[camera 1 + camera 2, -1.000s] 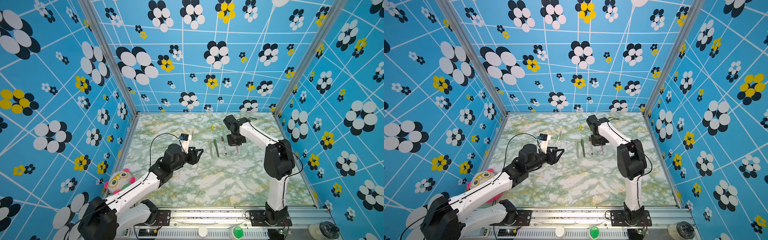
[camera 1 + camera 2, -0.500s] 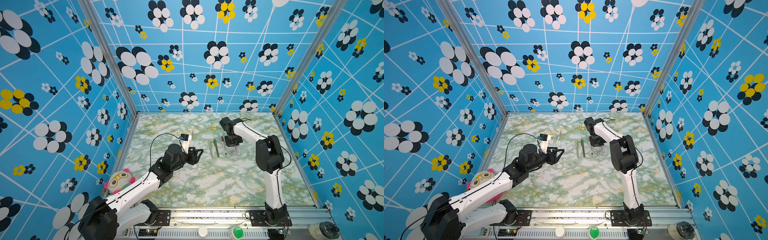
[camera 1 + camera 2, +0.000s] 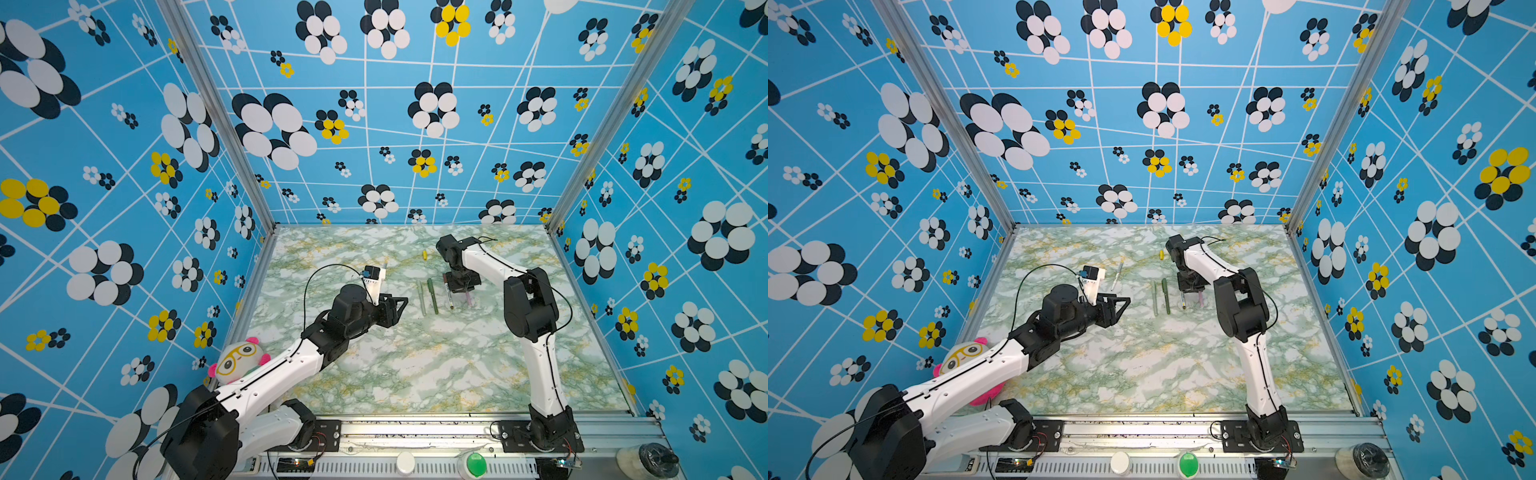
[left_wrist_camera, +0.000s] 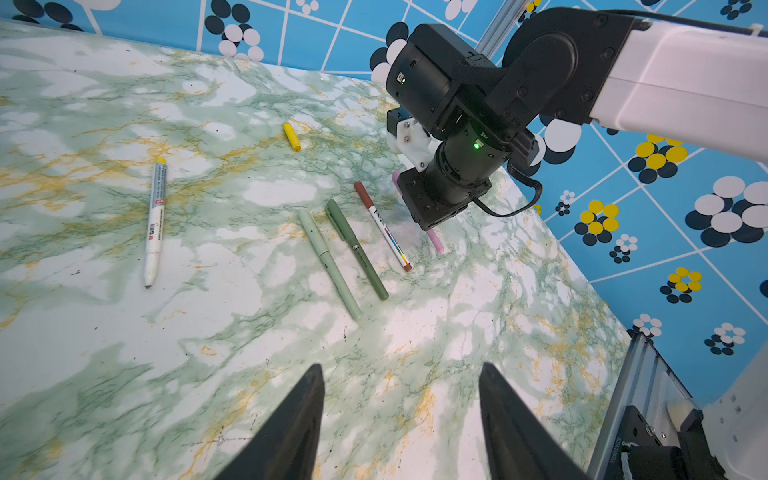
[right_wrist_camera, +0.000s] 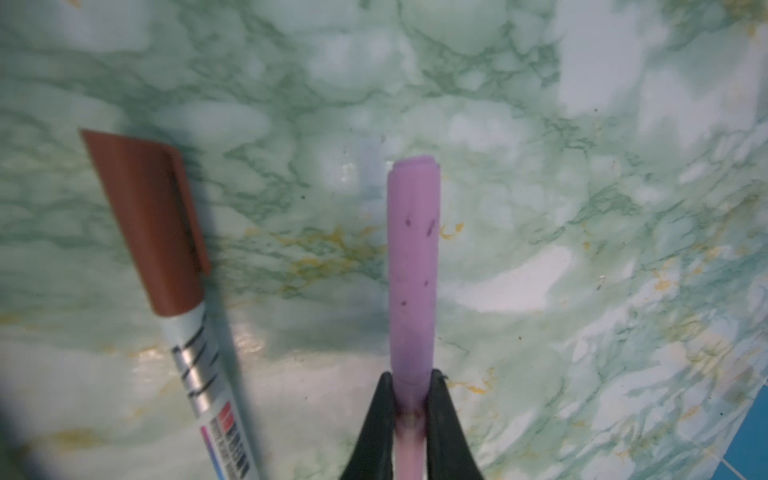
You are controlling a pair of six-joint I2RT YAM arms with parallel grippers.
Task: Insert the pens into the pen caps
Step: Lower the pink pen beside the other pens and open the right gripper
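Next, my right gripper puts the pink pen down on the marble (image 3: 466, 294) (image 5: 401, 382) next to the white pen with the brown cap.
My right gripper (image 5: 411, 379) is shut on the pink pen (image 5: 409, 440), where its body meets the pink cap (image 5: 413, 266), low over the marble table (image 3: 415, 365). In a top view it (image 3: 461, 291) stands at the right end of a row of pens. That row holds a pale green pen (image 4: 328, 262), a dark green pen (image 4: 357, 249) and a white pen with a brown cap (image 4: 386, 228), each with its cap on. A white-yellow pen (image 4: 154, 216) lies uncapped to the left, its yellow cap (image 4: 291, 136) further back. My left gripper (image 4: 401, 368) hovers open and empty to the left of the row.
A plush toy (image 3: 239, 361) sits at the front left beside my left arm. The right arm's elbow (image 3: 530, 307) stands tall, right of the pens. Patterned blue walls close in three sides. A metal rail (image 3: 415, 432) runs along the front edge.
The right arm's elbow has swung left and its gripper has shifted slightly left, still holding the pink pen. The left arm has moved slightly right.
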